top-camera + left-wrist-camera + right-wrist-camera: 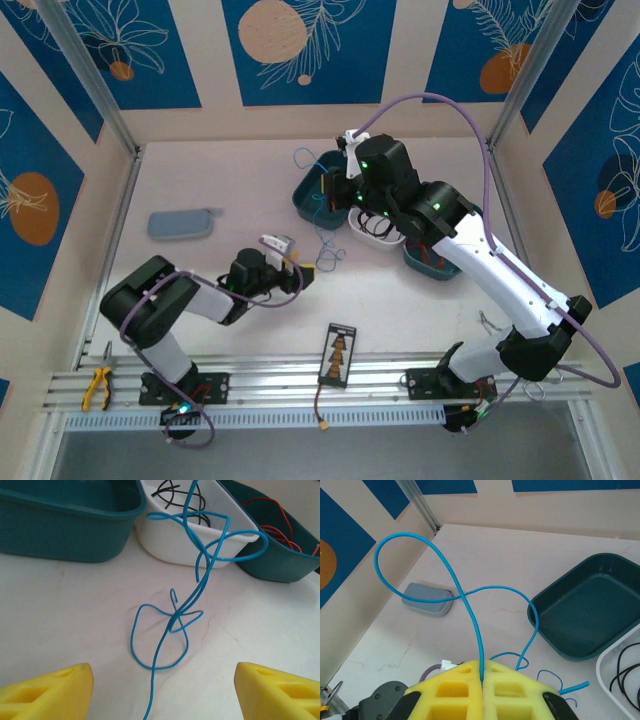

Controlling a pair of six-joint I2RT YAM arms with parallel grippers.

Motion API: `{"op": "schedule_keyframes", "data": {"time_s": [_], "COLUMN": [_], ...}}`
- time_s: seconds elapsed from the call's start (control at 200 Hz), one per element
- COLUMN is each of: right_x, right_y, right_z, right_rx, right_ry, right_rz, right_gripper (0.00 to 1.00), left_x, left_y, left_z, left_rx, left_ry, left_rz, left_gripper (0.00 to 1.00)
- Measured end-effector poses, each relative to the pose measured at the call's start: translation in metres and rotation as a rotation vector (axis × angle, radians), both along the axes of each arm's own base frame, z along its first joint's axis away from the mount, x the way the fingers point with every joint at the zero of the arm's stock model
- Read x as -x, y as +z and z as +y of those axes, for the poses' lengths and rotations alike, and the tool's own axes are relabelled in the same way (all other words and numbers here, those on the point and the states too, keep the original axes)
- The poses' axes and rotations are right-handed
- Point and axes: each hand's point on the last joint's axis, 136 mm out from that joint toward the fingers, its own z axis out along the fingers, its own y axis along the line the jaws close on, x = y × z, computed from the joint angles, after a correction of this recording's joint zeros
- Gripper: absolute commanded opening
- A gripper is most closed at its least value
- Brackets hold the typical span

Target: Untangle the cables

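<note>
My left gripper needs to grab the lower parts of the blue cables (173, 621) and pull them away from the trays, because the blue cables twist together below my right gripper.
A tangle of blue cables (175, 620) lies on the table and rises in loops past the trays. My left gripper (162, 695) is open low over the table, its yellow fingers (50, 692) wide apart; one blue strand runs between them, untouched. From above, that left gripper (312, 265) sits just left of the blue tangle (326, 250). Held higher, above the trays, my right gripper (483, 666) is shut on a blue cable (470, 605) that loops up and away from it; from above, the right gripper (338, 186) is over the left teal tray. Black cables (175, 492) lie in the white tray, red cables (272, 527) in a teal tray.
An empty teal tray (305, 200), a white tray (362, 232) and a second teal tray (420, 262) stand in a row mid-table. A grey pouch (182, 224) lies at the left. Pliers (97, 388) and a small card (340, 355) rest by the front rail.
</note>
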Motion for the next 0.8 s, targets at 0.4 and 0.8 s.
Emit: {"op": "schedule_keyframes", "data": {"time_s": [0.4, 0.8], "right_x": [-0.002, -0.007], "right_y": [0.010, 0.015], "right_z": [-0.005, -0.013], "right_rx": [-0.013, -0.021], "right_ry": [-0.013, -0.035], "right_rz": [-0.008, -0.016], "right_gripper": [0.00, 0.00], "left_x": [-0.026, -0.024], "left_y": [-0.002, -0.035], "left_z": [-0.023, -0.010], "left_rx": [-0.030, -0.118], "left_ry": [0.002, 0.066], "left_rz": [-0.001, 0.108], "left_gripper": [0.58, 0.17]}}
